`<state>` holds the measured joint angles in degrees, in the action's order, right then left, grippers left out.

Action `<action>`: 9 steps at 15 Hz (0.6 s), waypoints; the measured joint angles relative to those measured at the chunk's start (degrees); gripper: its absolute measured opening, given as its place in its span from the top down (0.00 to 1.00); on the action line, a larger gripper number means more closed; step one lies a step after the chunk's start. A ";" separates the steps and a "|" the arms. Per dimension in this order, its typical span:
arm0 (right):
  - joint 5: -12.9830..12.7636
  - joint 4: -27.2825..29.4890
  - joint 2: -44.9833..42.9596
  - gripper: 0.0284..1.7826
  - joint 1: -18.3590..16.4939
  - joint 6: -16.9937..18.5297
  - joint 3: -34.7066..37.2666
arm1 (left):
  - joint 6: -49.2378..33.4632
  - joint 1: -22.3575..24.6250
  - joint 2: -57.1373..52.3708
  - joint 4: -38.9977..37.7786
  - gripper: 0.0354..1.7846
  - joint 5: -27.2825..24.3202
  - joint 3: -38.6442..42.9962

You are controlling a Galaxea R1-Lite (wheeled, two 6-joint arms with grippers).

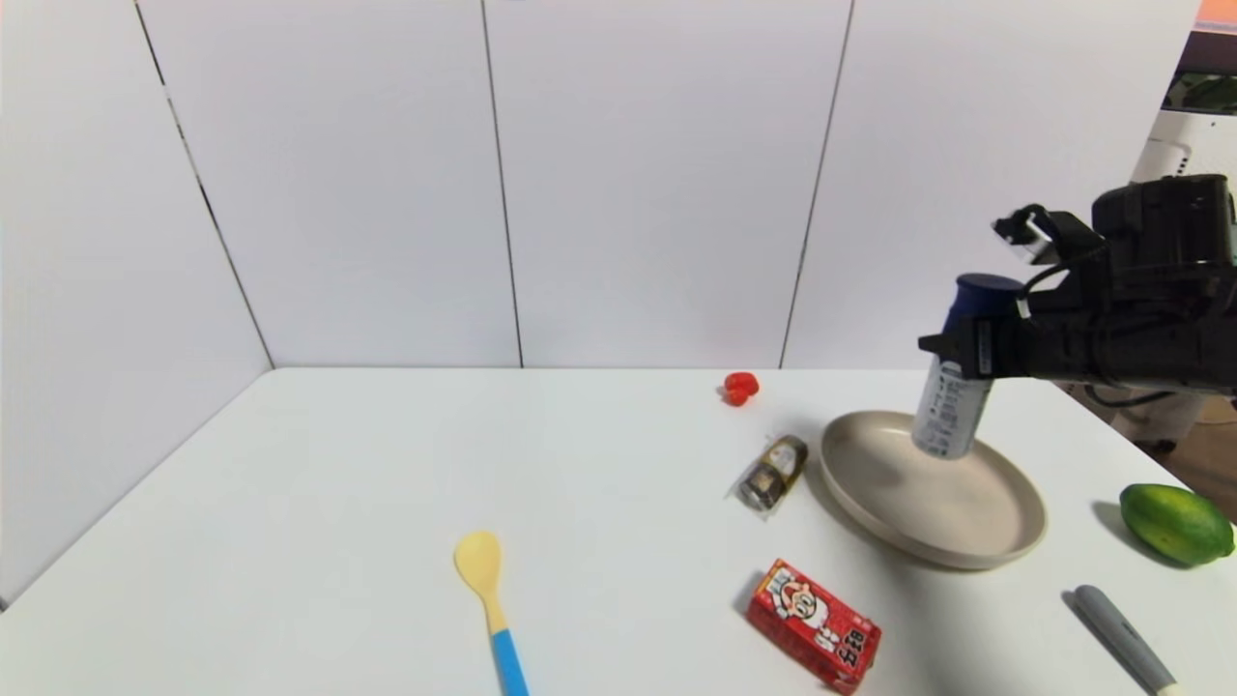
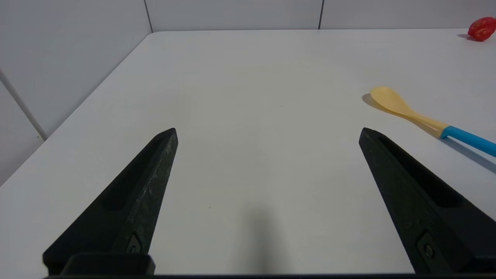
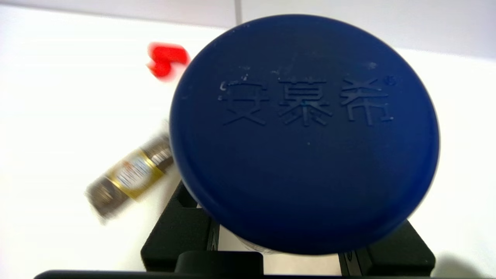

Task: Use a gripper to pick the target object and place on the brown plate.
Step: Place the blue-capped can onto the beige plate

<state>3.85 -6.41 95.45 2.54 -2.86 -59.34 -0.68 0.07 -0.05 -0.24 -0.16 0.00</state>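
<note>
The navy-capped bottle, still upright above the plate's far part, will be put down by my right gripper, standing on the near half of the brown plate (image 1: 946,514).
My right gripper (image 1: 962,350) is shut on the target object, a tall slim bottle (image 1: 952,411) with a navy cap and white-grey printed lower part. It holds the bottle upright in the air above the far part of the brown plate (image 1: 1005,549), a wide beige dish at the table's right. In the right wrist view the navy cap (image 3: 304,131) fills most of the picture and hides the fingertips. My left gripper (image 2: 267,133) is open and empty over bare table at the left, out of the head view.
A small brown-gold wrapped pack (image 1: 771,472) lies just left of the plate. A red drink carton (image 1: 814,624) lies in front, a red fruit (image 1: 740,387) behind, a yellow spoon with blue handle (image 1: 491,597) at front middle, a green fruit (image 1: 1175,523) and grey marker (image 1: 1121,638) at right.
</note>
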 joint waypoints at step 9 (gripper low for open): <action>0.78 -11.67 0.91 0.57 -1.96 -0.16 11.17 | 0.02 0.00 0.00 0.02 0.06 -0.02 0.00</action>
<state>4.63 -18.08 96.37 0.57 -3.02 -48.18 -0.66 0.07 -0.05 -0.22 -0.18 0.00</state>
